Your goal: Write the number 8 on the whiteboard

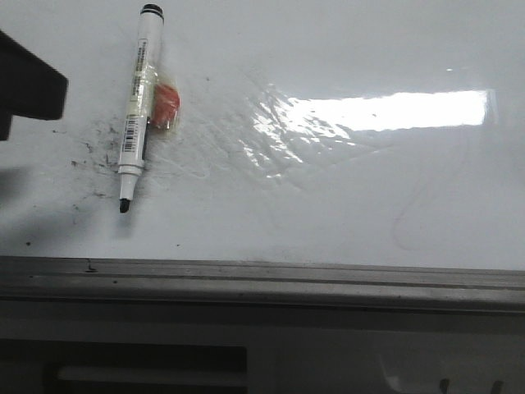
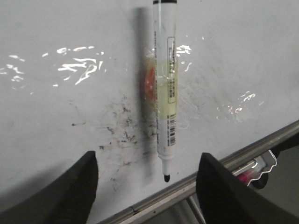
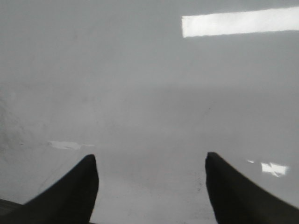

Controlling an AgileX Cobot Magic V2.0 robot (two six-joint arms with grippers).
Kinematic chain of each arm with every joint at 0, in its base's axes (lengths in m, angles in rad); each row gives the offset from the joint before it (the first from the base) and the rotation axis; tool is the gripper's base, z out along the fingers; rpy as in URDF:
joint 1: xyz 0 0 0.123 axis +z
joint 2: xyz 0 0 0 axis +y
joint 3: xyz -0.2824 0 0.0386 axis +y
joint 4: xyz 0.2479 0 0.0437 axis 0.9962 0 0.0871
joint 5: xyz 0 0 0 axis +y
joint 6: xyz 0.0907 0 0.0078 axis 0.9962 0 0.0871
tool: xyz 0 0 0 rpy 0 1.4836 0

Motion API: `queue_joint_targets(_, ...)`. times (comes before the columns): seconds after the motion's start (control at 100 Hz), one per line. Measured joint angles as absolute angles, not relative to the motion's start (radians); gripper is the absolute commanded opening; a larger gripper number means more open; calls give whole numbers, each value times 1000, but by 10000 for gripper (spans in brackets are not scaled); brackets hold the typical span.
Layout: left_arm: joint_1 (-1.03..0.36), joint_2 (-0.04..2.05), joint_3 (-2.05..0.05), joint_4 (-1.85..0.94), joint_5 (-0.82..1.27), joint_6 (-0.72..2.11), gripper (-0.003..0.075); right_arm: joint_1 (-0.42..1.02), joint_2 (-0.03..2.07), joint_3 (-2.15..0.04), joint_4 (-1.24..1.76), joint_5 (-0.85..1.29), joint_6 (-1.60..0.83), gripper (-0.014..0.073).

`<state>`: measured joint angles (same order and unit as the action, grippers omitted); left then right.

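The robot's right gripper needs to next move to the white marker pen and close on its body (image 1: pixel 145 89) next to the taped orange piece.
The whiteboard (image 1: pixel 328 205) is glossy white with glare, and no number 8 shows on it in any view. A white marker pen (image 1: pixel 135 123) lies flat on it at the left, its uncapped black tip toward the near rail. A small orange piece (image 1: pixel 166 104) is taped to the barrel. In the left wrist view my left gripper (image 2: pixel 148 156) is open above the board (image 2: pixel 46 116). The pen (image 2: pixel 166 93) runs between its fingers, touching neither. My right gripper (image 3: pixel 150 156) is open over bare board (image 3: pixel 140 93), holding nothing.
Black smudge specks (image 1: pixel 98 148) are scattered beside the pen. A grey metal rail (image 1: pixel 262 279) bounds the board's near edge, also seen as the rail (image 2: pixel 224 168) close to the pen tip. A dark part of the left arm (image 1: pixel 29 86) enters at the left edge.
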<state>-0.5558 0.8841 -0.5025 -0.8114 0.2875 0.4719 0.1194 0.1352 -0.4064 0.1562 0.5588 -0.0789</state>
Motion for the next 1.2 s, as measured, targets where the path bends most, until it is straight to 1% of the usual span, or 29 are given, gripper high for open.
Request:
queue_joint_targets(0.25, -582, 1058, -557, -843, 245, 474, 421, 119, 135, -406, 155, 570, -79, 437)
queue_joint_targets(0.45, -587, 1127, -594, -859, 260, 476, 419, 122, 135, -406, 155, 580, -79, 437)
queue_joint_targets(0.5, -589, 1139, -604, -862, 262, 476, 408, 122, 135, -406, 155, 582, -79, 437)
queue_joint_targets(0.54, -590, 1148, -606, -864, 262, 477, 379, 122, 135, -406, 155, 584, -79, 437)
queue_joint_targets(0.58, -590, 1153, -608, -867, 262, 477, 318, 122, 135, -406, 155, 586, -79, 437)
queue_joint_targets(0.59, -590, 1156, -610, -867, 262, 477, 318, 122, 135, -406, 155, 586, -79, 437)
queue_joint_targets(0.64, -593, 1166, -613, -869, 262, 477, 229, 122, 135, -406, 155, 586, -79, 437)
queue_joint_targets(0.65, -593, 1169, -613, -869, 262, 477, 183, 122, 135, -406, 155, 586, -79, 437)
queue_joint_targets(0.67, -593, 1171, -613, -871, 262, 477, 150, 122, 135, -406, 155, 586, -79, 437)
queue_joint_targets(0.68, -593, 1174, -613, -871, 265, 477, 118, 122, 135, -406, 155, 586, -79, 437)
queue_joint_targets(0.71, -593, 1178, -613, -876, 266, 477, 69, 122, 135, -406, 155, 588, -81, 437)
queue_joint_targets(0.74, -593, 1182, -613, -882, 270, 477, -8, 124, 135, -408, 155, 588, -87, 437)
queue_joint_targets(0.75, -593, 1182, -615, -883, 274, 477, -20, 124, 135, -408, 158, 588, -89, 437)
queue_joint_targets(0.88, -593, 1182, -623, -890, 317, 482, -20, 156, 135, -429, 227, 594, -214, 437)
queue_joint_targets(0.98, -591, 1163, -625, -888, 359, 549, -20, 197, 138, -441, 327, 602, -348, 437)
queue_joint_targets(1.05, -589, 1130, -625, -890, 420, 658, -20, 230, 152, -446, 425, 626, -463, 437)
queue_joint_targets(1.2, -589, 1044, -625, -955, 602, 1000, -20, 293, 234, -450, 689, 709, -765, 437)
